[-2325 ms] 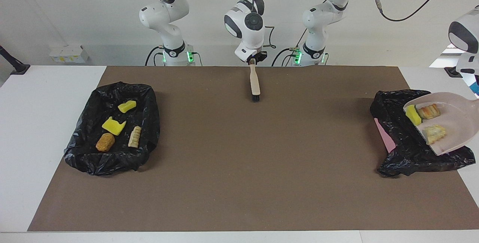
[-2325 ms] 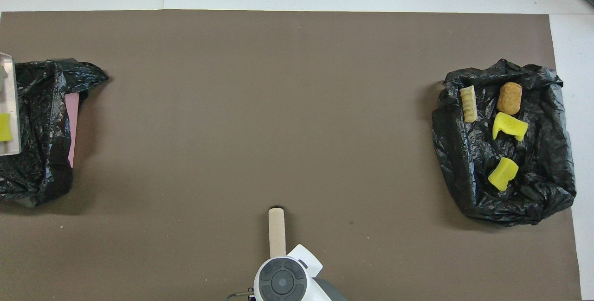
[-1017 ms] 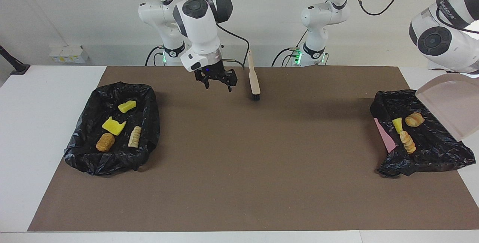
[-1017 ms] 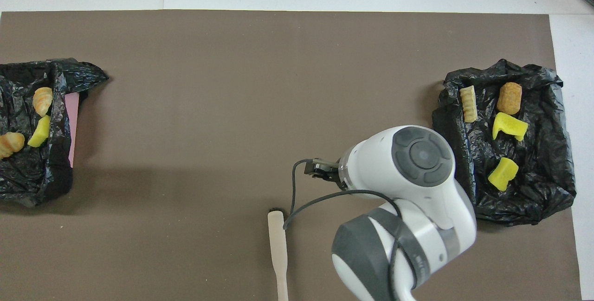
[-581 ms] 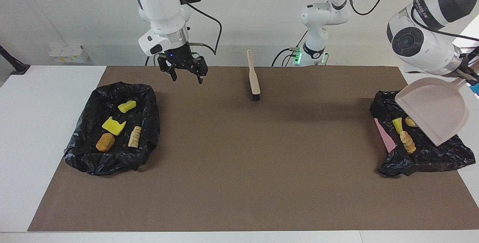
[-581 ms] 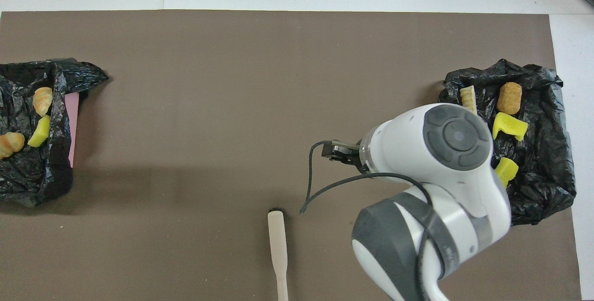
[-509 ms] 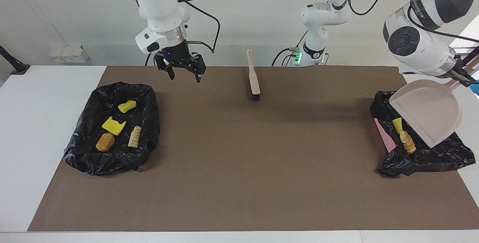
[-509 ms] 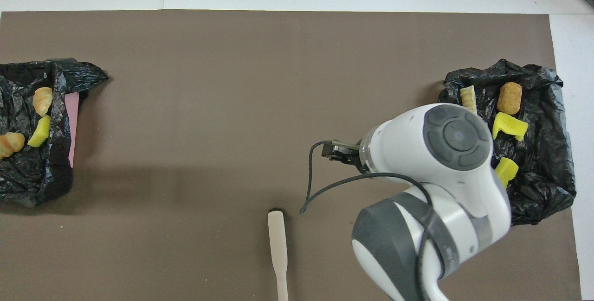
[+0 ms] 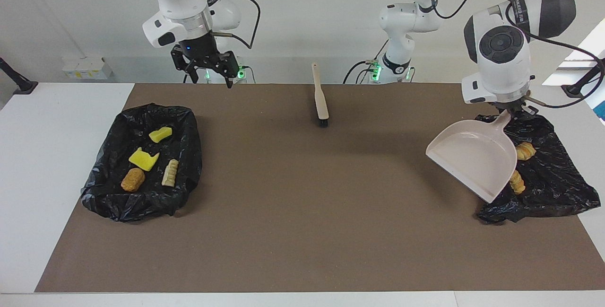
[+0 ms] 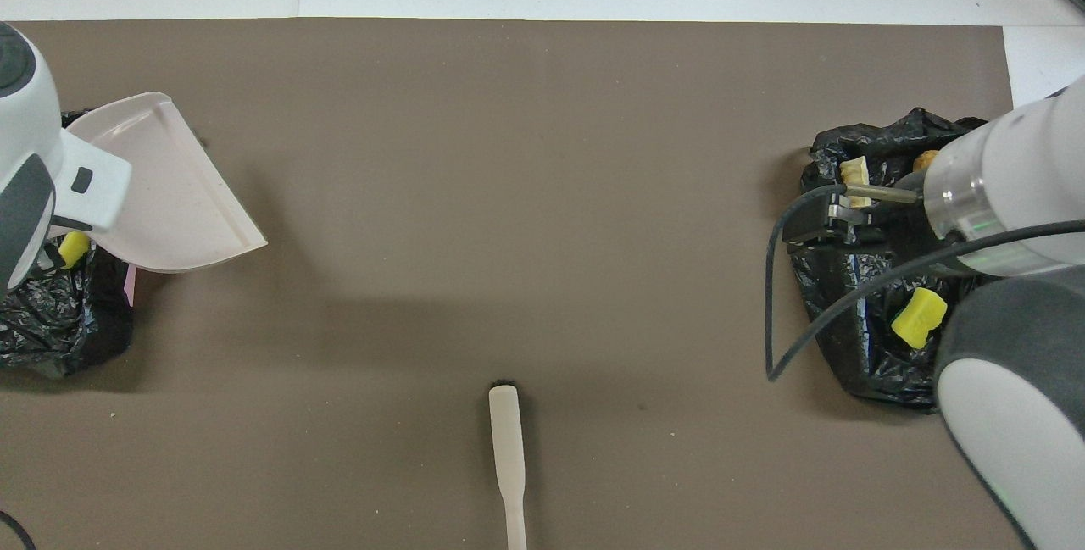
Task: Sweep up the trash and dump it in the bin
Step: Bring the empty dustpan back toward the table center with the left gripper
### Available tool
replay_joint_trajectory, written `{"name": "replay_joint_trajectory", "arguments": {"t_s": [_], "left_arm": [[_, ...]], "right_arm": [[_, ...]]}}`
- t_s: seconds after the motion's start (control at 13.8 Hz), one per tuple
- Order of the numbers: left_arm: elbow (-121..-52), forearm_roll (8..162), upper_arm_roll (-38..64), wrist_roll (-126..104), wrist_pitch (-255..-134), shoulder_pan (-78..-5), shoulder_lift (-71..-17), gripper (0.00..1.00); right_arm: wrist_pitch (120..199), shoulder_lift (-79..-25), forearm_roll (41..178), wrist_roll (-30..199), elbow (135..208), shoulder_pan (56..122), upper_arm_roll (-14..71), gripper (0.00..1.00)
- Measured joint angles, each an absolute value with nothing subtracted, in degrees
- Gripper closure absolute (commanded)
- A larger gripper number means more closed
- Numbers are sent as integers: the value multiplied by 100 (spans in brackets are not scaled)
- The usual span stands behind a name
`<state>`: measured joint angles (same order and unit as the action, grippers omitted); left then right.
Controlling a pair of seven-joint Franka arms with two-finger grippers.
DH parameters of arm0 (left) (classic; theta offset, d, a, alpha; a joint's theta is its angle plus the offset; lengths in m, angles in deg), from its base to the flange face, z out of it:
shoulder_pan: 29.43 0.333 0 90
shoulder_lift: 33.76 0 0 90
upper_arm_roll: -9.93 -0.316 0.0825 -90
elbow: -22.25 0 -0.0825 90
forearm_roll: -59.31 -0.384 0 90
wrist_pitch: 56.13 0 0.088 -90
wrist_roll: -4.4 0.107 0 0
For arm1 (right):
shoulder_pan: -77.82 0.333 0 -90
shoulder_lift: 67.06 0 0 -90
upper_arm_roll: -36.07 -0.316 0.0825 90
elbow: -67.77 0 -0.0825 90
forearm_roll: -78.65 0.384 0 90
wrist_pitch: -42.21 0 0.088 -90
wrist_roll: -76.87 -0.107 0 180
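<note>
I should release the beige dustpan with my left gripper on the brown mat [image 10: 498, 230] just beyond the beige brush, between the bins.
My left gripper [image 9: 509, 112] is shut on the handle of the beige dustpan [image 9: 472, 158], which hangs tilted and empty over the mat beside the black-bagged bin [image 9: 553, 188] at the left arm's end. Orange-brown trash lumps [image 9: 524, 151] lie in that bin, partly hidden by the pan, and a yellow piece [image 10: 75, 247] shows in the overhead view. My right gripper [image 9: 210, 77] is open and empty, raised over the mat's edge by the robots. The second bagged bin [image 9: 142, 203] holds yellow pieces [image 9: 143, 159], an orange-brown lump [image 9: 133, 179] and a beige chunk [image 9: 170, 173].
The beige brush [image 9: 321, 96] lies on the brown mat [image 9: 302, 212] near the robots' edge, handle toward them. In the overhead view the right arm [image 10: 1009, 194] covers much of the bin at its end. White table surface borders the mat.
The dustpan's trash dropped into the bin, and the left arm has swung the empty pan off the bin toward the table's middle. The right gripper let go of the brush and rose toward its own end.
</note>
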<state>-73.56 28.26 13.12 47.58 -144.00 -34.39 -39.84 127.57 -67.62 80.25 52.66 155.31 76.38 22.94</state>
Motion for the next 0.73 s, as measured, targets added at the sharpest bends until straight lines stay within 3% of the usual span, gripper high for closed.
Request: {"name": "replay_joint_trajectory", "arguments": {"t_s": [0.29,0.73], "left_arm": [[-7357,4151,1323,3187,-14281,-3711,-3932,100],[-7357,5372,1349,691,-14291,-4640,-3857,100]], "right_arm": [[12481,-6763,8023,5624,15326,8253,3242,0],[12305,-6806,8020,5880,15253,8224,3372,0]]}}
